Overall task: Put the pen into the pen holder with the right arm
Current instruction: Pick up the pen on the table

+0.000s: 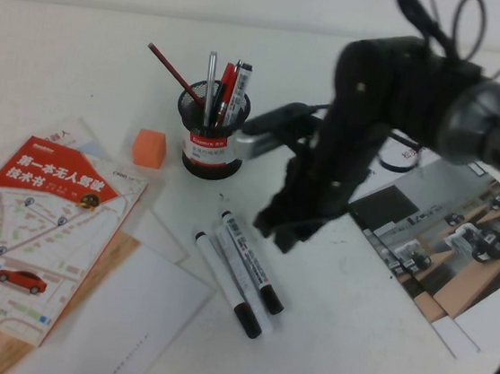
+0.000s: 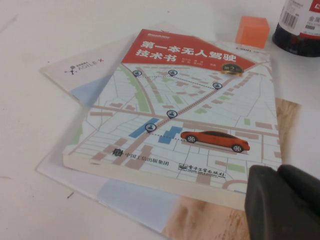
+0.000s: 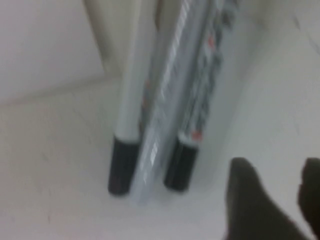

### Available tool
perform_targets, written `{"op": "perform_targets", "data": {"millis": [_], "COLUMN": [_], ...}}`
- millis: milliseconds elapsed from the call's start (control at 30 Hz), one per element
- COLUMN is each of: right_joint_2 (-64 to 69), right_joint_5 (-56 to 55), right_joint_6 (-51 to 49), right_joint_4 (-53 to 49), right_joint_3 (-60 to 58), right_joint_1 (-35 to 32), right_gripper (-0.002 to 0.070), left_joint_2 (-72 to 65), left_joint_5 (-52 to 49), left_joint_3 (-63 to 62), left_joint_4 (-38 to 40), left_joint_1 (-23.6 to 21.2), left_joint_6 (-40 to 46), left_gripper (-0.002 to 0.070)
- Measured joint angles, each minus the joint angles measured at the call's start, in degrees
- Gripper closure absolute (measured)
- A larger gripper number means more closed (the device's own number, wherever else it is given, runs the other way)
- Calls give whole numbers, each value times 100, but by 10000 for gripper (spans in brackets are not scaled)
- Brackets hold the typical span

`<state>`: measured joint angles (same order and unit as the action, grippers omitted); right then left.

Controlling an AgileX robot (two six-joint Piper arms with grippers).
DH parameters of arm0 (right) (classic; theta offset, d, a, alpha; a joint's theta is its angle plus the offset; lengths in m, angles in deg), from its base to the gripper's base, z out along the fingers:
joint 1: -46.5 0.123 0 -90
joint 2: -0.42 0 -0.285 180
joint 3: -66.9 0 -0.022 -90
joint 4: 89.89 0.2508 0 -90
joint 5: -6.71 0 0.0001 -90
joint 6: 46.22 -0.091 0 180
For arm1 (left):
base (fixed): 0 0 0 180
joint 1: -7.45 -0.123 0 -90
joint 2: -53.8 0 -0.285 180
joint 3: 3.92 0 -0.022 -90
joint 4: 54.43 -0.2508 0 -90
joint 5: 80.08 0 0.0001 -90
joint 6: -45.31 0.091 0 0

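Note:
Next, the right gripper grips the middle of the body (image 1: 246,252) (image 3: 204,85) of the pen that has dark print, next to the pale marker.
The pen (image 1: 249,259), white-barrelled with dark print and black ends, lies flat on the table in front of the pen holder (image 1: 212,142). A plain white marker (image 1: 224,282) lies beside it, and a pale one rests between them. My right gripper (image 1: 282,234) hovers low just right of the pen's far end, open, with nothing between its fingers. In the right wrist view the pen (image 3: 200,90) lies apart from the right gripper (image 3: 280,197). My left gripper (image 2: 285,202) is shut over the book's corner, holding nothing.
The holder holds several pens and a red pencil (image 1: 174,72). An orange cube (image 1: 149,147) sits left of it. A book with a red car (image 1: 32,234) and white sheets (image 1: 127,317) cover the left. A magazine (image 1: 460,247) lies on the right.

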<state>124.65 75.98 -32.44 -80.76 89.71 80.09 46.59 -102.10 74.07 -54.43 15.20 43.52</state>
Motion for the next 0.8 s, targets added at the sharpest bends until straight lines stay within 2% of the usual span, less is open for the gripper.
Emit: {"op": "perform_targets", "data": {"millis": [100, 200, 800], "right_joint_2": [313, 520, 1009], "right_joint_5": [13, 13, -856], "right_joint_6": [-20, -42, -165], "right_joint_4": [-57, -94, -184], "right_joint_3": [460, 613, 649], "right_joint_1": [170, 239, 434], "right_gripper": [346, 286, 315], "left_joint_2": [0, 0, 0], "left_joint_5": [0, 0, 0], "left_joint_3": [0, 0, 0], "left_joint_4": [0, 0, 0], "left_joint_1": [0, 0, 0], "left_joint_6": [0, 0, 0], "left_gripper": [676, 676, 676]}}
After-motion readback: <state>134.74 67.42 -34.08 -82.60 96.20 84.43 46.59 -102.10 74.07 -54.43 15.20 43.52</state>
